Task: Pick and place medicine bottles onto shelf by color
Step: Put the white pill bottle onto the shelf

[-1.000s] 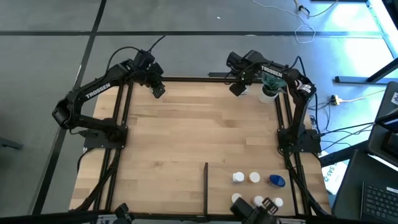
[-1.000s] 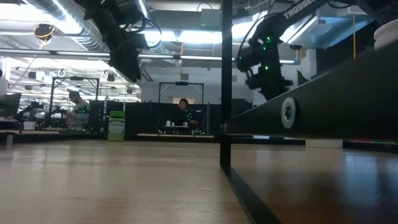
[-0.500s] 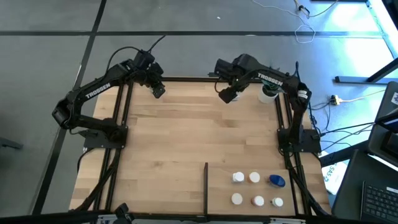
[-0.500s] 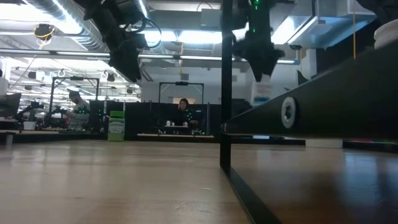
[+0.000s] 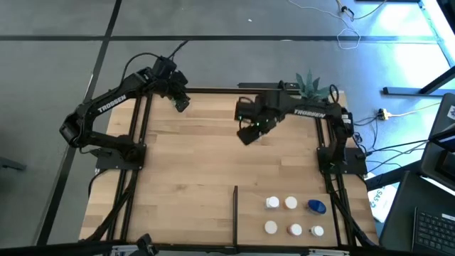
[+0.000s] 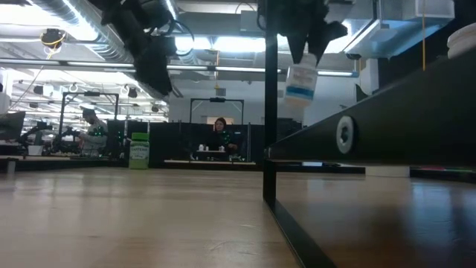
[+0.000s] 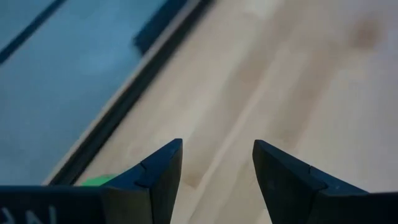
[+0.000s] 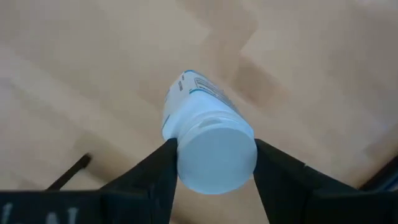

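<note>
My right gripper has the white medicine bottle to place. Next, I set it down between the black divider bar and the white-capped bottles' near row [image 5: 249, 227].
My right gripper [image 5: 247, 135] hangs over the table's far middle, shut on a white medicine bottle [image 8: 208, 134] with a blue-striped label; in the low view the bottle [image 6: 301, 82] dangles high above the wood. Several more medicine bottles, white-capped [image 5: 272, 203] and one blue [image 5: 316, 206], stand on their bases on the shelf [image 5: 252, 213] at the near right, beside a black divider bar [image 5: 235, 212]. My left gripper [image 5: 181, 104] waits at the far left, open, with nothing between its fingers [image 7: 161, 174]. My right gripper pinches the bottle's white cap [image 8: 216, 158] between its two fingers [image 8: 163, 171], one on each side of it. The fingers come from above, pointing down. The bottle hangs below them, slightly tilted, lifted clear of the table.
A potted green plant [image 5: 310, 84] stands at the far right corner behind the right arm. Black frame rails [image 5: 138, 142] run along the table's left and right sides. Bare wood [image 5: 213, 171] lies between the grippers and the shelf. People sit at desks in the room beyond.
My right gripper has swung from the far right corner by the plant toward the table's left and near side, rising and rolling its wrist. It stays shut on the white bottle, which has come along hanging clear of the table.
</note>
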Tool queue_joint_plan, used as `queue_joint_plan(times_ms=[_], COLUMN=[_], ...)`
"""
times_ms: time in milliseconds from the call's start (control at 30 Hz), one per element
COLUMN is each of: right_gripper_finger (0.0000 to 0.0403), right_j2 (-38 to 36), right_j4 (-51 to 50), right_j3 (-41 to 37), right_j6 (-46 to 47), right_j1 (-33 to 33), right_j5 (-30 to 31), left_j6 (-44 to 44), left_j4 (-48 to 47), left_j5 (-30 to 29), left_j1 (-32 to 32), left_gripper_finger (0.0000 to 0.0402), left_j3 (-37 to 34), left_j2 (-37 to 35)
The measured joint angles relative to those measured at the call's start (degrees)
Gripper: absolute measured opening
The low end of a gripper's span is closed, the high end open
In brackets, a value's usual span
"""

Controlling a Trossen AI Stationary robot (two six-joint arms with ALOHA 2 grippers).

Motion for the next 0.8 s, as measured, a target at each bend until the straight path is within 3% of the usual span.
queue_joint_plan(times_ms=[300,400,800], right_gripper_finger=[0.0187,0.0187,0.0187], right_j2=[0.0,0.0,0.0], right_j4=[0.0,0.0,2.9], right_j3=[0.0,0.0,0.0], right_j6=[9.0,11.3,27.0], right_j1=[10.6,13.7,25.7], right_j5=[-1.7,-1.9,-5.3], left_j6=[14.5,17.6,16.7], left_j4=[-0.3,-0.3,-0.2], left_j5=[32.0,39.8,41.6], left_j1=[-2.3,-3.9,-11.6], left_gripper_finger=[0.0190,0.0190,0.0190], left_j3=[0.0,0.0,0.0], left_j2=[0.0,0.0,0.0])
